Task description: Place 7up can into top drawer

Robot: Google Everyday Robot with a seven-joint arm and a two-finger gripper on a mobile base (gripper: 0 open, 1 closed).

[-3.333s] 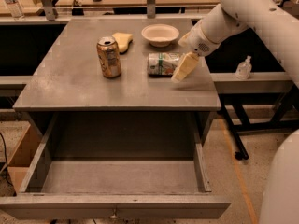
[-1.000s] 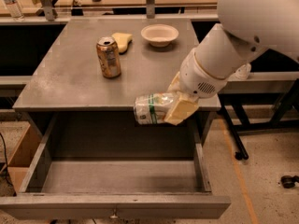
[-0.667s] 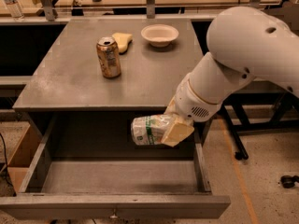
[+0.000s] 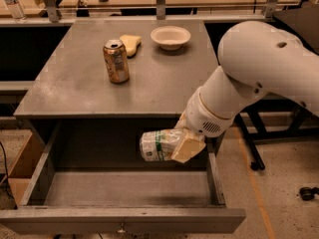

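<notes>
I should let go of the 7up can with my gripper near the middle of the top drawer's bottom (image 4: pixel 148 171), behind the front panel.
The 7up can (image 4: pixel 155 145), silvery-white with a green band, lies on its side in my gripper (image 4: pixel 180 144). The gripper's tan fingers are shut on the can's right end. It hangs inside the open top drawer (image 4: pixel 124 187), above the drawer floor and right of its middle, just below the tabletop's front edge. The drawer is pulled fully out, with its flat front panel (image 4: pixel 119 221) and a small knob at the bottom of the view. My white arm (image 4: pixel 244 83) reaches in from the right.
On the grey tabletop (image 4: pixel 79 88) stand an orange-brown can (image 4: pixel 115 60), a yellow sponge (image 4: pixel 130 44) and a white bowl (image 4: pixel 170 36). A cardboard box (image 4: pixel 17 176) sits left of the drawer. A black table leg (image 4: pixel 254 143) stands to the right.
The gripper took the 7up can off the tabletop, carried it forward past the front edge and lowered it into the open drawer. It now sits lower than 0.7 s ago.
</notes>
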